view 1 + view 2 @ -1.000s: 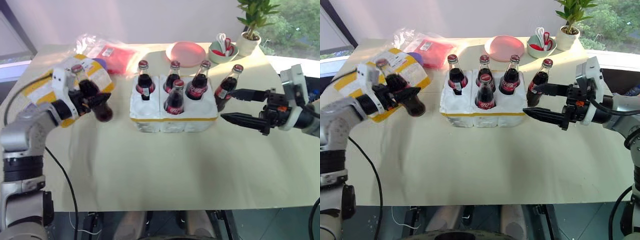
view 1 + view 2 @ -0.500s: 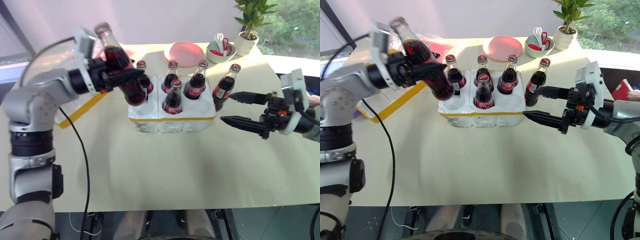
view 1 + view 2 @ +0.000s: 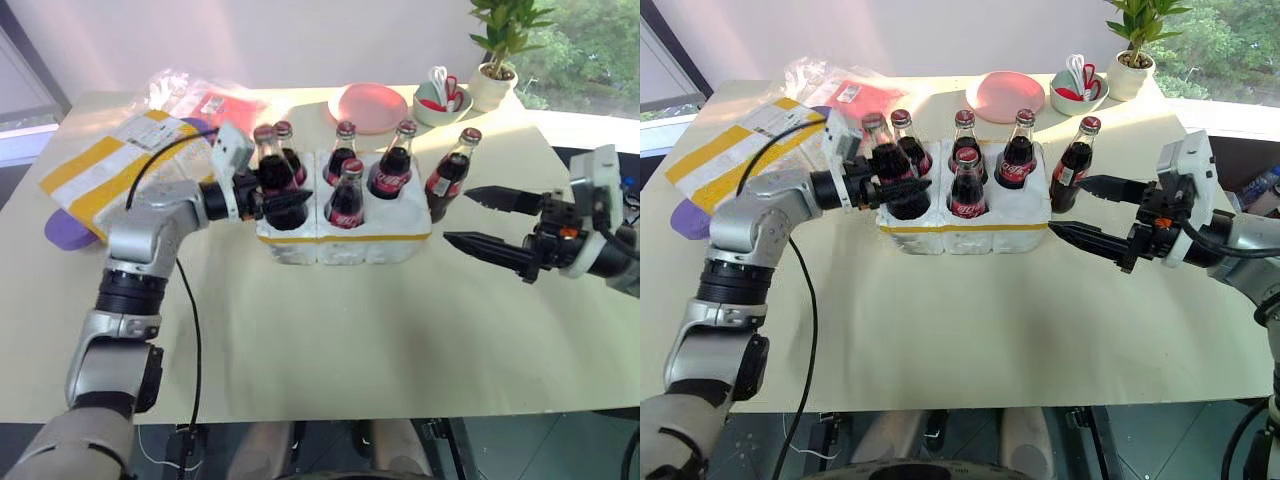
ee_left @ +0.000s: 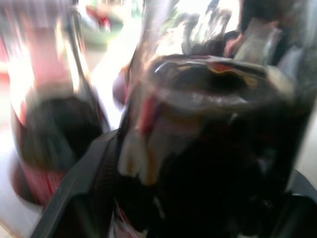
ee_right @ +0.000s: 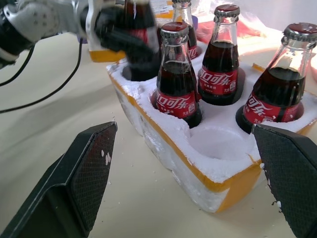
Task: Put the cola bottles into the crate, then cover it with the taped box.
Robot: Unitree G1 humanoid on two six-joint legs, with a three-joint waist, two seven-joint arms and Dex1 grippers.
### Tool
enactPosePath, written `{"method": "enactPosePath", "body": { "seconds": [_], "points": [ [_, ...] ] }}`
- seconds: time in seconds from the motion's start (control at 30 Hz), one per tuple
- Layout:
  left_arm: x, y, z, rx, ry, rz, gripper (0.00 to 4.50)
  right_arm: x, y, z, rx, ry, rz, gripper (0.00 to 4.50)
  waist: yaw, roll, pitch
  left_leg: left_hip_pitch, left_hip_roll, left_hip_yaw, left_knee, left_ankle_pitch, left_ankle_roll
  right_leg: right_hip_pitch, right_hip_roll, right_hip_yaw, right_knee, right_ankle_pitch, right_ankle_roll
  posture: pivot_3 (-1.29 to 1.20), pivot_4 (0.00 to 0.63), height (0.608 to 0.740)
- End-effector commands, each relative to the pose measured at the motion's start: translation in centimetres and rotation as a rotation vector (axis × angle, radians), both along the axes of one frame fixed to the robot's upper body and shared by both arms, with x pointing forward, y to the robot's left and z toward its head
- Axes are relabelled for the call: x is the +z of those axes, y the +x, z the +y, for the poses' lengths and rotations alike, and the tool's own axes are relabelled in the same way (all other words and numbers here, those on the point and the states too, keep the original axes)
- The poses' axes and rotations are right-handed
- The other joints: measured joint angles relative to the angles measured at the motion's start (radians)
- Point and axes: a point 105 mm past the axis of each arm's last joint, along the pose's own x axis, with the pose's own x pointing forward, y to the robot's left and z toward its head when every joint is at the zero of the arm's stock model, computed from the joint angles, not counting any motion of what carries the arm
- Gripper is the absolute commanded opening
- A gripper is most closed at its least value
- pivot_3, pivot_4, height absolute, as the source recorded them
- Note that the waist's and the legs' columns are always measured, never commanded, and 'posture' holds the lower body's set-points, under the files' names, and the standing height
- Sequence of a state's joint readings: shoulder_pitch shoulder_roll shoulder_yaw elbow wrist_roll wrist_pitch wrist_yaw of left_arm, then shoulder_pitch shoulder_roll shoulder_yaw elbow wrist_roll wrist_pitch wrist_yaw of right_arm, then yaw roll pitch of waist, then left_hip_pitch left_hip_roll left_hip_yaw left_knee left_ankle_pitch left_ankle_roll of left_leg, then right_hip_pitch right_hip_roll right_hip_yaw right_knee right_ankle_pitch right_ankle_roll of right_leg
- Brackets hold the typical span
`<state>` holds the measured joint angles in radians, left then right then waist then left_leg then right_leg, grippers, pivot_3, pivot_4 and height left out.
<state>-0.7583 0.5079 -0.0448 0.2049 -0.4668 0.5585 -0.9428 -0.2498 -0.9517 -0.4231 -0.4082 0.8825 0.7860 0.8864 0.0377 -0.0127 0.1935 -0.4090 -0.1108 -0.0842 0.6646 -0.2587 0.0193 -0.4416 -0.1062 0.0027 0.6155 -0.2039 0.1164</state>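
Observation:
Next, I close my right gripper on the red label (image 3: 441, 187) of the cola bottle that is standing on the table next to the foam crate.
The white foam crate (image 3: 345, 240) with its thin yellow band sits mid-table. Three cola bottles stand in its back wells and another (image 3: 348, 198) in the front middle well; the front right well (image 5: 218, 141) is empty. My left gripper (image 3: 285, 200) is shut on a cola bottle (image 3: 268, 165), slightly tilted, its base at the front left well. Another cola bottle (image 3: 450, 178) stands on the table at the crate's right end. My right gripper (image 3: 455, 214) is open beside it, empty. The taped box (image 3: 105, 165) lies at the back left.
A red plastic bag (image 3: 225, 105) lies behind the taped box, with a purple object (image 3: 60, 228) under the box's near edge. Along the far edge are a pink plate (image 3: 370, 105), a bowl of utensils (image 3: 445, 100) and a potted plant (image 3: 500, 70).
My left arm swung its bottle from beside the taped box, up over the crate's left end, then down to the front left well. The right gripper stayed put, open.

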Motion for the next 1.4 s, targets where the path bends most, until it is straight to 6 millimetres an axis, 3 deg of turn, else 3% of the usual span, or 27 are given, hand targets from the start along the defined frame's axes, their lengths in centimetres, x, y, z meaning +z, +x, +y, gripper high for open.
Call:
{"method": "enactPosePath", "body": {
  "seconds": [0.03, 0.23, 0.4, 0.57, 0.93, 1.3, 1.4],
  "points": [
    [1.6, -0.5, 0.4, 0.001, -0.008, -0.073, 4.43, 0.4, 1.0, -0.4, -0.066, -0.006, -0.055, 4.50, 0.000, 0.000, 0.000, 0.000, 0.000, 0.000, 0.000, 0.000, 0.000, 0.000, 0.000, 0.000, 0.000, 0.000, 0.000, 0.00, 0.150, 0.740],
    [3.2, -3.1, 1.6, -0.012, 0.000, -0.105, 4.43, -1.2, 3.9, -3.4, -0.305, 0.036, -0.045, 4.50, -0.003, 0.000, 0.000, 0.000, 0.001, 0.000, 0.000, 0.000, -0.001, 0.000, 0.002, 0.000, 0.000, 0.000, -0.001, 0.00, 0.150, 0.740],
    [6.4, -9.4, 3.3, -0.150, -0.018, -0.067, 4.43, -2.7, 5.9, -5.1, -0.447, 0.139, -0.008, 4.50, -0.017, 0.001, 0.000, 0.000, 0.004, 0.000, -0.001, 0.001, -0.002, -0.001, 0.003, 0.002, 0.000, 0.001, -0.002, 0.00, 0.150, 0.740],
    [7.2, -11.9, 3.8, -0.151, 0.005, -0.054, 4.43, -3.1, 7.9, -5.3, -0.492, 0.181, -0.004, 4.50, -0.028, 0.002, -0.001, 0.002, 0.003, 0.000, -0.001, 0.000, -0.001, 0.002, 0.004, 0.001, 0.000, 0.001, -0.002, 0.00, 0.150, 0.740],
    [6.2, -12.0, 2.5, -0.112, 0.032, -0.078, 4.43, -4.5, 12.6, -3.0, -0.439, 0.198, 0.021, 4.50, -0.029, 0.002, -0.001, 0.003, 0.003, 0.001, -0.001, 0.003, -0.005, 0.002, 0.005, 0.002, 0.001, 0.001, -0.003, 0.00, 0.150, 0.740],
    [6.4, -11.4, 2.5, -0.086, 0.018, -0.093, 4.43, -5.7, 15.8, -1.5, -0.432, 0.232, 0.054, 4.50, -0.036, 0.002, -0.001, 0.003, 0.003, 0.001, -0.001, 0.004, -0.006, 0.001, 0.006, 0.002, 0.000, 0.002, -0.003, 0.00, 0.150, 0.740],
    [6.3, -11.1, 2.4, -0.084, 0.019, -0.094, 4.50, -5.7, 16.1, -1.3, -0.429, 0.263, 0.051, 3.60, -0.042, 0.002, -0.001, 0.003, 0.003, 0.001, -0.002, 0.004, -0.007, 0.001, 0.006, 0.002, 0.001, 0.002, -0.003, 0.00, 0.150, 0.740]
  ]
}}
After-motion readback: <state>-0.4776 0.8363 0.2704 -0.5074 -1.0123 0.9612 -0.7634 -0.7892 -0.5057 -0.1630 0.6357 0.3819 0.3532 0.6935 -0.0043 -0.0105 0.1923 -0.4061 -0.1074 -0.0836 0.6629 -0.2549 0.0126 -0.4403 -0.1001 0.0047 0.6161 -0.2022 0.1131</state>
